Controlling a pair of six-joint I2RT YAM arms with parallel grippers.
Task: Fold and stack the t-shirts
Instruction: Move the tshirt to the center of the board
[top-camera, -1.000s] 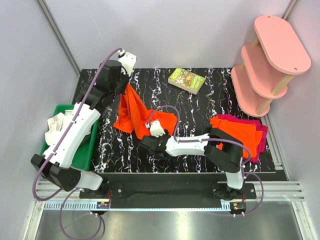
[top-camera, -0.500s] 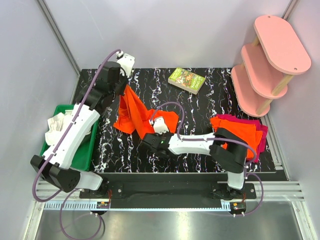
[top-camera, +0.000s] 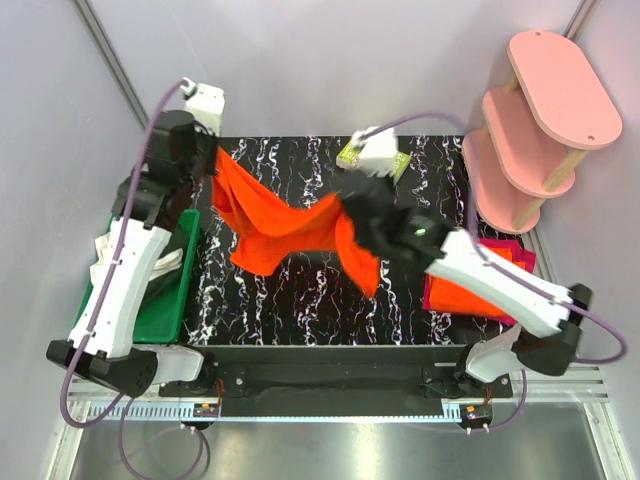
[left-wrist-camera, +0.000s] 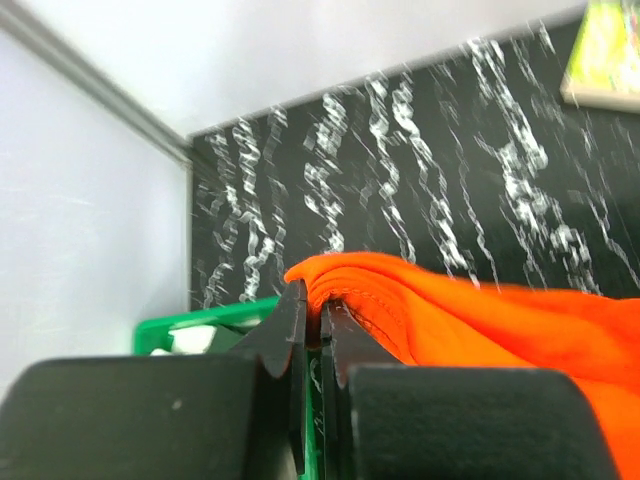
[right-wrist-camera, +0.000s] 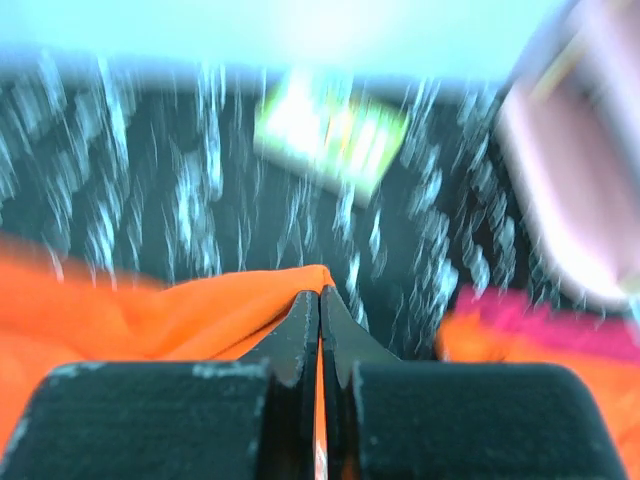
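Observation:
Next, I let go of the orange t-shirt's corner, now high above the table, with my left gripper on the black marble (top-camera: 243, 229) just beside the green bin's back corner.
A bright orange t-shirt (top-camera: 285, 232) hangs stretched in the air over the table, held between both arms. My left gripper (top-camera: 212, 160) is shut on its far-left corner, high near the back left of the table. In the left wrist view the hem (left-wrist-camera: 350, 285) is pinched between the jaws of that gripper (left-wrist-camera: 320, 312). My right gripper (top-camera: 346, 208) is shut on the other corner at mid-table, and a loose part of the cloth hangs below it. The right wrist view shows the orange cloth (right-wrist-camera: 180, 310) clamped in the gripper (right-wrist-camera: 320, 297). Folded t-shirts lie at the right, orange (top-camera: 462, 298) on magenta (top-camera: 508, 250), partly under the right arm.
A green bin (top-camera: 165, 300) with white cloth stands on the table, at its left edge. A green book (top-camera: 398, 168) lies at the back, partly hidden by the right wrist. A pink tiered shelf (top-camera: 540, 110) stands at the back right. The tabletop (top-camera: 300, 290) is black marble.
The right gripper has shut on the shirt and risen from the near middle toward the back. The left gripper has moved up and left. The shirt is now lifted and stretched between them.

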